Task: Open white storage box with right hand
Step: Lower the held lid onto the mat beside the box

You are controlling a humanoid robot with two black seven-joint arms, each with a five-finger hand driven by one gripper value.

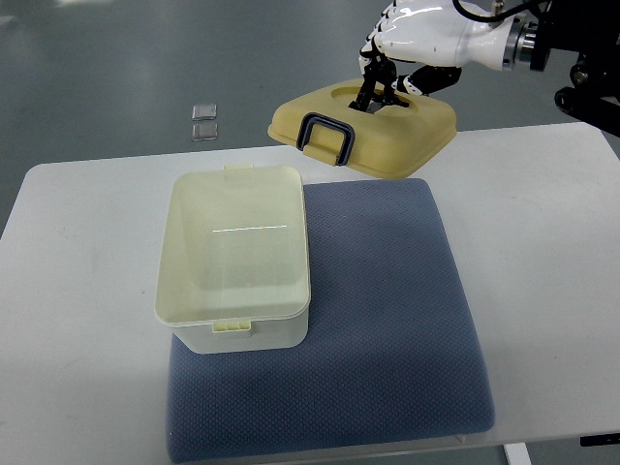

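Note:
The robot's right gripper will release the mustard-yellow lid on the far part of the blue-grey mat (395, 239) next to the white storage box.
The white storage box (235, 257) stands open and empty on the left part of a blue-grey mat (387, 320). Its mustard-yellow lid (373, 131), with a dark blue latch handle (326, 137) on the near side, hangs tilted in the air above the mat's far edge. My right hand (386, 82), white with black finger joints, comes in from the upper right and is shut on the lid's top recess, holding it up. The left arm does not show.
The mat lies on a white table (77, 271) whose right part and left strip are bare. Two small clear squares (203, 120) lie on the grey floor beyond the table's far edge.

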